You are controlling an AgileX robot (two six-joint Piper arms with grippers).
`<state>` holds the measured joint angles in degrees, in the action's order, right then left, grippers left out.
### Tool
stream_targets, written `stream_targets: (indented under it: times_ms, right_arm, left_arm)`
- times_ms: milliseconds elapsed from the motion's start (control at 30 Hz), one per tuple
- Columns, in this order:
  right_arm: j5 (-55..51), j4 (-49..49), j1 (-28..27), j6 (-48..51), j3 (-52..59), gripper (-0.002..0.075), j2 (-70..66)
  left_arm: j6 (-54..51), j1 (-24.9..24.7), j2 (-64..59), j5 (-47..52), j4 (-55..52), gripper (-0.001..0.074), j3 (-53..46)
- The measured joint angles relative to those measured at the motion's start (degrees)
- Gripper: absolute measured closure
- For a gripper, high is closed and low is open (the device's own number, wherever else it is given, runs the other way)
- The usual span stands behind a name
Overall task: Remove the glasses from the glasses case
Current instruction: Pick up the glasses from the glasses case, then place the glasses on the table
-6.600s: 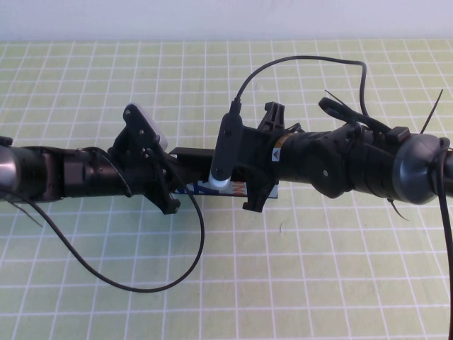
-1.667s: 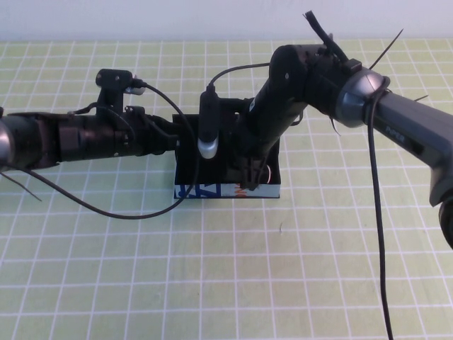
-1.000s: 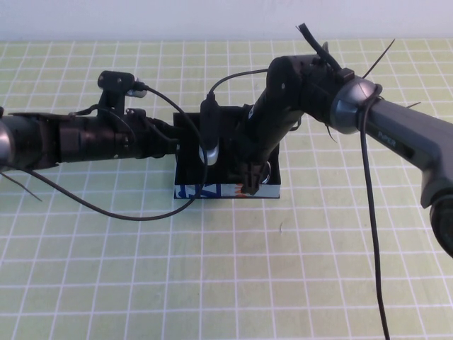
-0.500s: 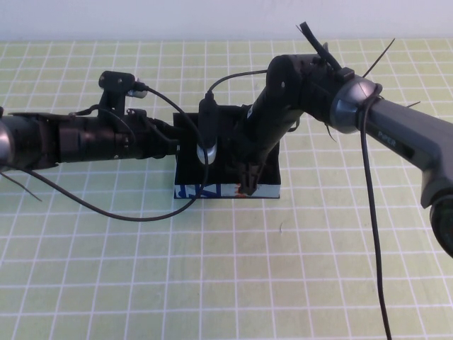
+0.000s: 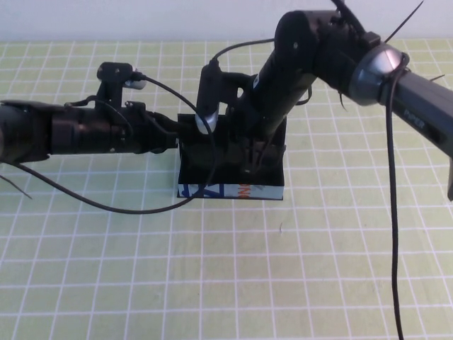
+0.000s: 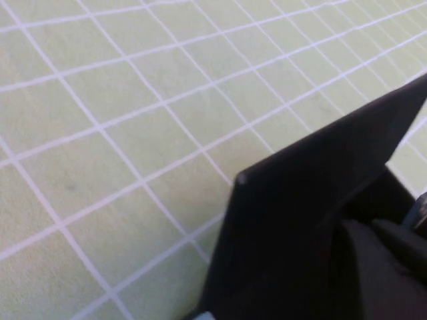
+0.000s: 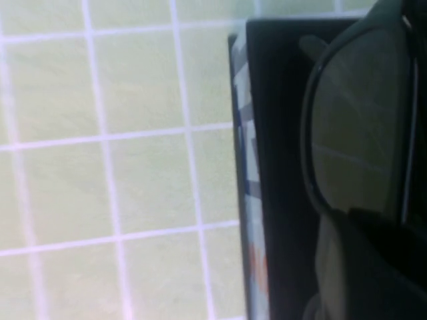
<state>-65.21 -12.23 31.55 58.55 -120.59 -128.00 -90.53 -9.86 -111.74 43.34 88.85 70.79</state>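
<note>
The glasses, now held above the open case, will be released by my right gripper onto the green mat (image 5: 341, 193), in a spot beside the glasses case and opposite my left gripper.
The black glasses case (image 5: 230, 191) stands mid-table, its light-blue printed strip facing me. My left gripper (image 5: 178, 139) reaches in from the left and is shut, resting against the case's raised lid (image 6: 300, 213) at its left end. My right gripper (image 5: 253, 157) reaches from the upper right over the open case and is shut on the glasses (image 7: 353, 127), holding them above it. One dark lens and its thick black rim show just above the case wall (image 7: 273, 147). In the high view the arm hides the glasses.
The green gridded mat (image 5: 226, 283) covers the table. A loose black cable (image 5: 127, 209) loops from the left arm onto the mat in front of the case. A white wall (image 5: 141, 18) runs along the back edge.
My right arm has risen and swung back, lifting the gripper and the glasses above the case. The left arm is still at the lid. The case has shifted slightly to the right.
</note>
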Motion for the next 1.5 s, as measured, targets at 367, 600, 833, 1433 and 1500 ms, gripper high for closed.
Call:
stream_targets:
  times_ms: [367, 600, 833, 1433, 1500]
  right_arm:
    - [-6.4, 5.3, 0.0, -25.7, -4.0, 0.0682, 7.5]
    - [-6.2, 10.7, -6.2, -46.8, 7.4, 0.0682, 18.8]
    - [6.3, 3.6, -15.3, -51.7, 30.5, 0.0682, 22.3]
    - [25.0, -3.4, -15.9, -59.6, 42.3, 0.0615, 15.5]
    - [25.0, -3.3, -15.9, -59.6, 42.3, 0.0552, 15.3]
  left_arm:
    - [9.3, 0.0, 11.1, -0.2, -11.7, 0.0739, 0.0]
    - [11.8, 0.0, 22.1, -6.6, -15.5, 0.0739, -5.1]
    - [11.8, 0.0, 27.2, -12.6, -15.4, 0.0739, -13.6]
    - [11.8, 0.0, 30.5, -6.7, -11.6, 0.0739, -17.1]
    - [11.8, 0.0, 31.3, -6.3, -11.6, 0.0739, -17.1]
